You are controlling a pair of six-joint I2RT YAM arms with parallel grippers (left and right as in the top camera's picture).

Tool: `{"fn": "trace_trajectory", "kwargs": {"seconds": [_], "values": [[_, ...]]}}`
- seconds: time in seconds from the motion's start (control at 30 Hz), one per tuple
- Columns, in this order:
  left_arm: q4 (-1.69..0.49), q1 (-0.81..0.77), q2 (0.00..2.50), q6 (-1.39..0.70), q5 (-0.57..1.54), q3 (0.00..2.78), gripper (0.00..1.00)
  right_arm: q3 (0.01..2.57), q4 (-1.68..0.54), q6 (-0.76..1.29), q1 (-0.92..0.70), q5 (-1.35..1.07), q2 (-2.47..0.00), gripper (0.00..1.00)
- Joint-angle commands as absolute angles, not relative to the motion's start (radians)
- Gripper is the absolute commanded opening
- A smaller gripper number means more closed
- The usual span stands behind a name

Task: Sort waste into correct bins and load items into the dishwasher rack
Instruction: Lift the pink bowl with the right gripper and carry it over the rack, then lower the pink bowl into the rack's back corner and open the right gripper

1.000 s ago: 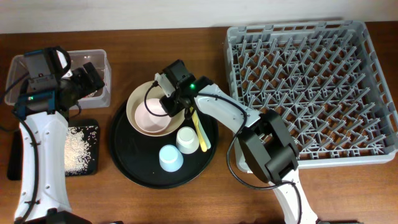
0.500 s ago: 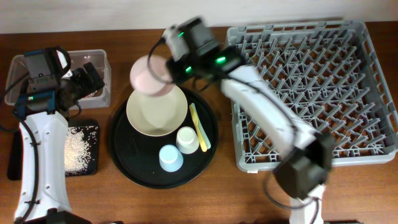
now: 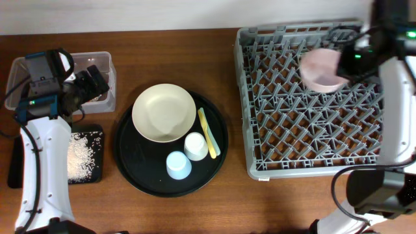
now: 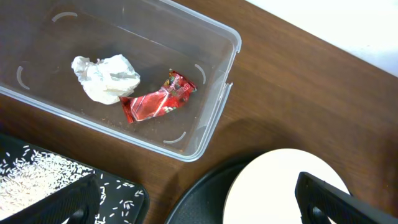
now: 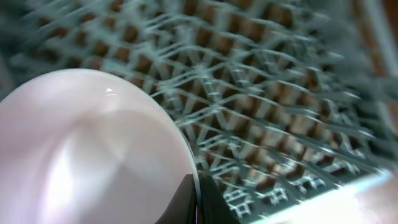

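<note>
The robot's right gripper should release the small pink bowl among the back pegs of the grey dishwasher rack [image 3: 336,59].
My right gripper [image 3: 346,64] is shut on the rim of the small pink bowl [image 3: 321,70] and holds it over the back of the grey dishwasher rack [image 3: 279,140]; the right wrist view shows the fingers [image 5: 198,199] pinching the bowl's rim [image 5: 87,149] above the rack's pegs [image 5: 267,118]. My left gripper [image 4: 199,202] is open and empty near the clear box [image 3: 107,65]. That box [image 4: 217,81] holds the white tissue [image 4: 104,77] and red wrapper [image 4: 155,102]. Rice [image 3: 83,153] lies in the shallow black tray [image 3: 14,162]. The cream bowl [image 3: 163,112], white cup [image 3: 195,145], light blue cup [image 3: 178,165] and yellow utensil [image 3: 207,132] sit on the round black tray [image 3: 130,162].
The rack fills the right half of the table. The clear box and the shallow black tray stand at the left edge under my left arm [image 3: 45,149]. Bare wood lies along the front edge.
My right gripper lifted the pink bowl out of the cream bowl and carried it right, to above the back of the rack. The left arm has not moved.
</note>
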State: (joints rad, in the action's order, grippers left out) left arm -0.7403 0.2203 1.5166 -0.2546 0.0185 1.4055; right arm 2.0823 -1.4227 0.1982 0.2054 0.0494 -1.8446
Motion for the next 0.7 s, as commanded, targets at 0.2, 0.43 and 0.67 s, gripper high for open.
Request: {"fn": "trace_trajectory", "kwargs": {"seconds": [0.2,0.43,0.67], "values": [[-0.738,0.224,1.512,-0.253,0.019,1.419,0.99,2.085,-1.476,0.334,0.256,0.544,-1.808,0.04],[-0.738,0.224,1.512,-0.254,0.019,1.419,0.99,2.084,-1.325,0.335,0.282,0.712,-1.827,0.04],[-0.738,0.224,1.512,-0.253,0.019,1.419,0.99,2.078,-1.069,0.271,0.281,0.982,-1.961,0.04]]}}
